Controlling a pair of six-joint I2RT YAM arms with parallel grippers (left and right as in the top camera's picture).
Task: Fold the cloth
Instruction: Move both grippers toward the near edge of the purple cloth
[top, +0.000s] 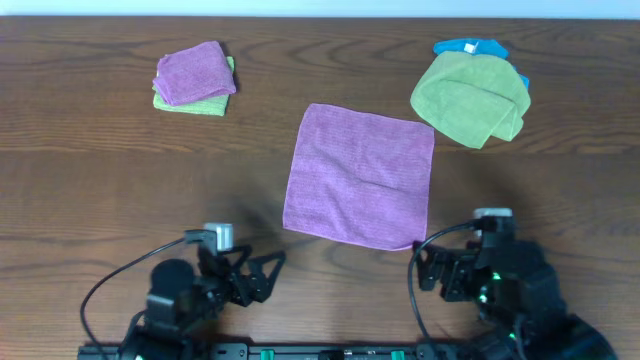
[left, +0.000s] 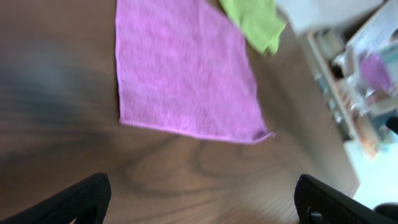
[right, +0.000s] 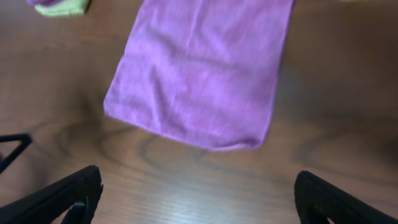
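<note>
The robot's right gripper should next close on the near corner (top: 417, 245) (right: 256, 143) of the spread-out purple cloth, the one farther away from the left gripper.
A purple cloth (top: 361, 174) lies spread flat in the middle of the wooden table. It also shows in the left wrist view (left: 180, 71) and the right wrist view (right: 202, 68). My left gripper (top: 255, 275) is open and empty near the front edge, left of the cloth's near-left corner; its fingers frame bare wood (left: 202, 202). My right gripper (top: 440, 270) is open and empty just in front of the cloth's near-right corner, with bare wood between its fingers (right: 199, 202).
A folded purple cloth on a folded green one (top: 194, 78) sits at the back left. A crumpled green cloth (top: 470, 98) lies over a blue cloth (top: 470, 46) at the back right.
</note>
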